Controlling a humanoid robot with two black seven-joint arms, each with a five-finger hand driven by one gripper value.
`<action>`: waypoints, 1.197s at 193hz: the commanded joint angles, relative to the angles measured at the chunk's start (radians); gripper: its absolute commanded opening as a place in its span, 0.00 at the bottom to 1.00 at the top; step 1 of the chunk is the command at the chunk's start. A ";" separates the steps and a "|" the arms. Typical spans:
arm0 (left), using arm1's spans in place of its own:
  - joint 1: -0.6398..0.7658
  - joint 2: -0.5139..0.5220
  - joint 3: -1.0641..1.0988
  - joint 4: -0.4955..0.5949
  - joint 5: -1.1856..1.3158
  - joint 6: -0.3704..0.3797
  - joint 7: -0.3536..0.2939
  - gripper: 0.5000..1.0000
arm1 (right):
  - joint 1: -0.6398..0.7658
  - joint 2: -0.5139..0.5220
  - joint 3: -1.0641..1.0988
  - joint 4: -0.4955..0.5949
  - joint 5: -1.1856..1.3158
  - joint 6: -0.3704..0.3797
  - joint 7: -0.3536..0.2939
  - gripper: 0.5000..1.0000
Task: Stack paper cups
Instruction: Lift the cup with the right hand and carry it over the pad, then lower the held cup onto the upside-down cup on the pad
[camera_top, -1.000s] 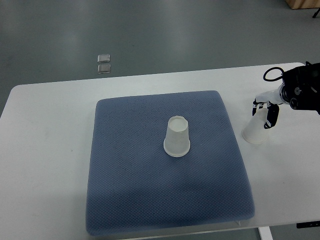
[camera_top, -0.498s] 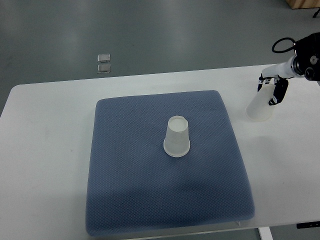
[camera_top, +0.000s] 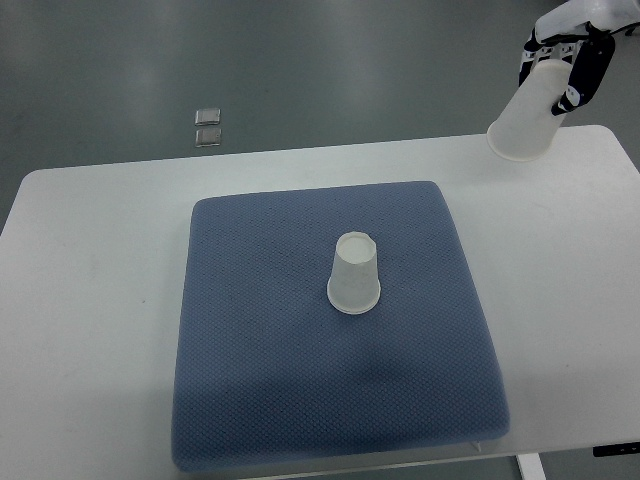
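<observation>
Next, I let go of the paper cup in my right gripper, now above the table's far corner, over the upside-down white paper cup on the blue mat (camera_top: 354, 248).
One white paper cup (camera_top: 355, 274) stands upside down near the middle of the blue mat (camera_top: 260, 370). A second white paper cup (camera_top: 526, 118) hangs in the air over the table's far right corner, tilted, mouth down and to the left. My right hand (camera_top: 564, 57) is shut on its upper end, at the top right corner of the picture. The held cup is well apart from the one on the mat, up and to the right of it. No left arm shows.
The mat lies on a white table (camera_top: 90, 300) whose far edge runs just below the held cup. Two small clear squares (camera_top: 208, 127) lie on the grey floor beyond the table.
My right hand has lifted the second cup off the table at the right of the mat and carried it up and away toward the far right corner. The cup on the mat has not moved.
</observation>
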 joint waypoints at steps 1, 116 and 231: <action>0.000 0.000 0.000 0.002 0.000 0.000 0.000 1.00 | 0.020 0.006 0.000 0.003 0.002 0.006 0.000 0.18; 0.000 0.000 -0.002 0.002 0.000 0.000 0.000 1.00 | 0.155 0.443 0.106 0.072 0.312 -0.014 0.006 0.19; 0.000 0.000 -0.003 0.000 -0.002 0.000 0.000 1.00 | 0.049 0.563 0.114 0.072 0.342 -0.109 0.006 0.21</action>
